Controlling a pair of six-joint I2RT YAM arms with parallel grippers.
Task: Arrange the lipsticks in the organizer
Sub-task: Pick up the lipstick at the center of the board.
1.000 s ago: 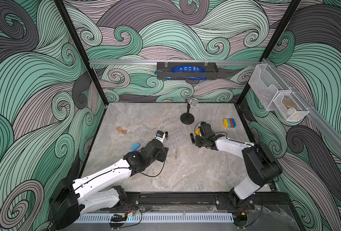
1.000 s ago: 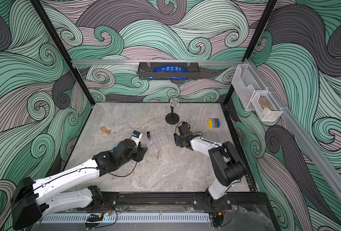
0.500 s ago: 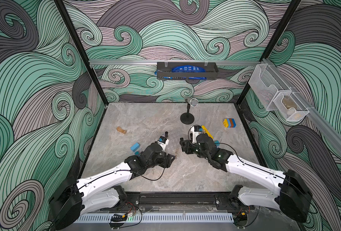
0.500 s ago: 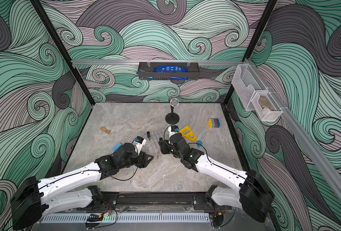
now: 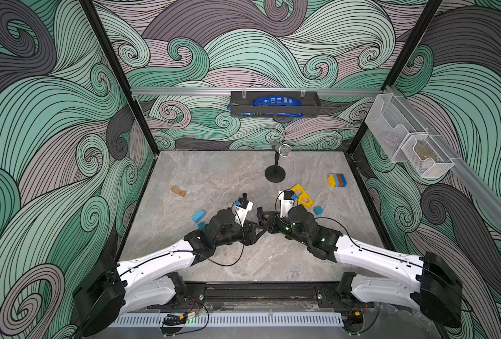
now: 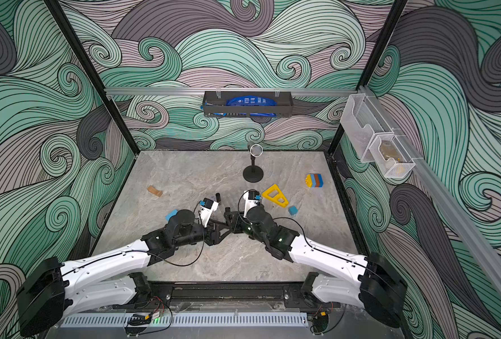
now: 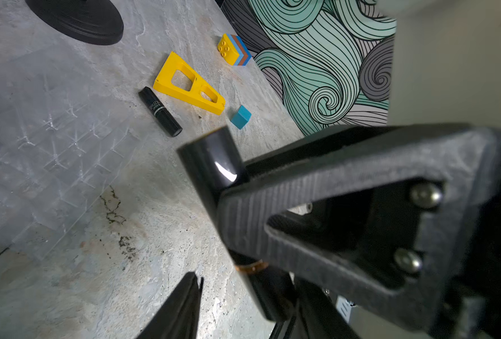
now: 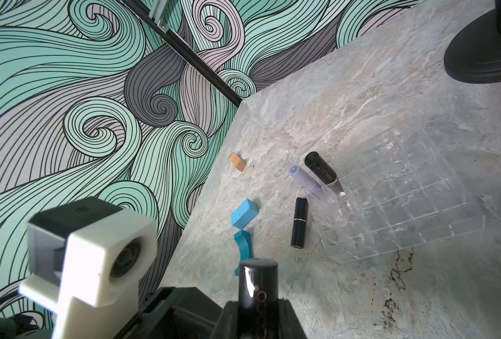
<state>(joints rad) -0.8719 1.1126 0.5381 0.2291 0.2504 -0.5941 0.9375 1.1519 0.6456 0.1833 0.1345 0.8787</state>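
Note:
My right gripper has the glossy black lipstick by its middle. My left gripper should hold the lipstick's lower end while my right gripper takes its top [image 7: 212, 151].
My right gripper [image 8: 258, 305] is shut on a glossy black lipstick [image 8: 258, 281] above the table's middle. My left gripper [image 7: 243, 293] meets it tip to tip in both top views [image 5: 256, 232] [image 6: 217, 232]. Its fingers [image 7: 184, 305] stand open around the tube's far end [image 7: 261, 290], with a gap showing. The clear organizer [image 8: 419, 232] lies just beyond. A black lipstick [image 8: 321, 171] and a lilac one [image 8: 306, 182] have their lower ends in its corner cells. Another black lipstick [image 8: 299, 223] lies beside it, and one more [image 7: 159, 111] lies by the yellow frame.
A microphone stand [image 5: 275, 173] stands at the back. The yellow triangular frame [image 5: 302, 198], a stack of coloured blocks [image 5: 337, 180] and a blue cube [image 5: 318, 210] sit to the right. A blue block [image 5: 198, 216] and a tan piece [image 5: 178, 191] lie to the left.
My right arm has swung from the back right to the table's middle with the black lipstick. My left gripper has come across to meet it, and its jaws have narrowed.

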